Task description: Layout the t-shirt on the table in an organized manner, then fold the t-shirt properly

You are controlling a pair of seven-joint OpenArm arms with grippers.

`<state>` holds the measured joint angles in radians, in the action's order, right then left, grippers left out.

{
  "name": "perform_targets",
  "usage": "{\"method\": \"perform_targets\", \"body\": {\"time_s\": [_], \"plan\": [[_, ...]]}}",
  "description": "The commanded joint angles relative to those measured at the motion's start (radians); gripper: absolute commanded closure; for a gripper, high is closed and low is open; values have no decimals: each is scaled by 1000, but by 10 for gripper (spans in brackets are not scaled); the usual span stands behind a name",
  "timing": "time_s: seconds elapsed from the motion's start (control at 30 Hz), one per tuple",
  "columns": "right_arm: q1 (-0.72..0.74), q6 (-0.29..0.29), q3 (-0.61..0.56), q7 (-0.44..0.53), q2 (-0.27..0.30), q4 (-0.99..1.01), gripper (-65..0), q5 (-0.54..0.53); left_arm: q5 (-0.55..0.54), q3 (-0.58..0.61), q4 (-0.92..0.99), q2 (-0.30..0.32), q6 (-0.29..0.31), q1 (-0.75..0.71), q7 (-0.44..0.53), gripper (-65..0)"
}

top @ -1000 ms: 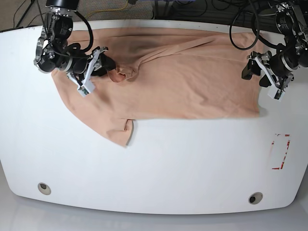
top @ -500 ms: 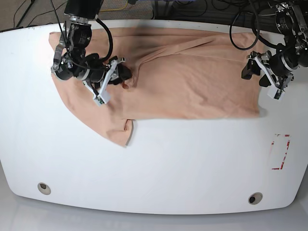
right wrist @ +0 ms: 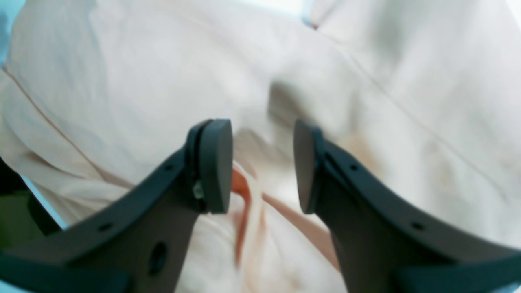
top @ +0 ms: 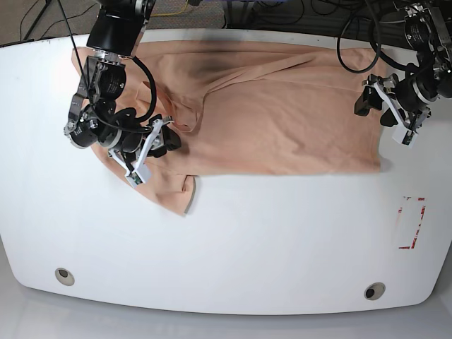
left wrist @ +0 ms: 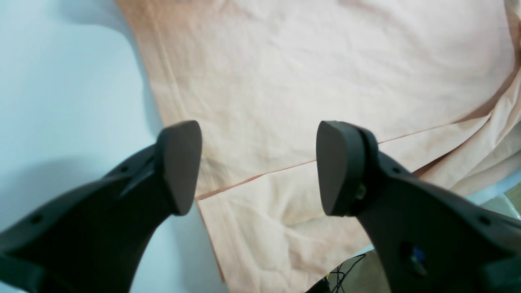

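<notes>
A bunched fold doubles the peach t-shirt by my right gripper; it should back off, grip the fold's edge (top: 167,101), draw it sleeveward.
The peach t-shirt (top: 282,120) lies spread along the far side of the white table (top: 247,233), with one sleeve pointing toward the near left. My right gripper (top: 157,150) hovers over that left part, beside a bunched fold. In the right wrist view the right gripper (right wrist: 262,167) is open, with blurred cloth (right wrist: 122,81) and a darker crease below the gap. My left gripper (top: 381,113) hangs over the shirt's right edge. In the left wrist view the left gripper (left wrist: 252,167) is part open over a layered hem (left wrist: 305,73), with nothing between the pads.
A red-marked rectangle (top: 412,222) sits at the near right of the table. Two round grommet holes (top: 65,276) (top: 375,290) lie near the front edge. Cables run behind the table's far edge (top: 296,14).
My right arm has swung from the bunched fold by the neck toward the near left, over the sleeve. The bunched cloth there lies flatter. The left arm has not moved.
</notes>
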<state>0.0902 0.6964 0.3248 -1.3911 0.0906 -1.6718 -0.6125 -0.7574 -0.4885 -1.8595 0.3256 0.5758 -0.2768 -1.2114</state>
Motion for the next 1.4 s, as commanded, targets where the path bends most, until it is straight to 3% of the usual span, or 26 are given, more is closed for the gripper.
{"method": "perform_targets", "body": {"time_s": [0.0,0.23,0.5,0.8,1.03,1.37], "plan": [[-25,2,6,-5,45,-50,-233,-50,-18,-8,-16,16,0,6,18,-403],[-188,2,6,-5,99,-169,-233,-175,-18,-8,-16,16,0,6,18,-403],[-347,2,6,-5,100,-196,-231,-264,-15,-8,-16,14,0,6,18,-403],[-435,2,6,45,113,-186,-231,-258,-14,-5,-16,13,0,6,18,-403],[-445,2,9,49,154,-172,-231,-225,-14,-5,-16,14,0,6,18,-403],[-448,2,115,49,154,-273,-262,-220,-14,-3,-16,14,0,6,18,-403]]}}
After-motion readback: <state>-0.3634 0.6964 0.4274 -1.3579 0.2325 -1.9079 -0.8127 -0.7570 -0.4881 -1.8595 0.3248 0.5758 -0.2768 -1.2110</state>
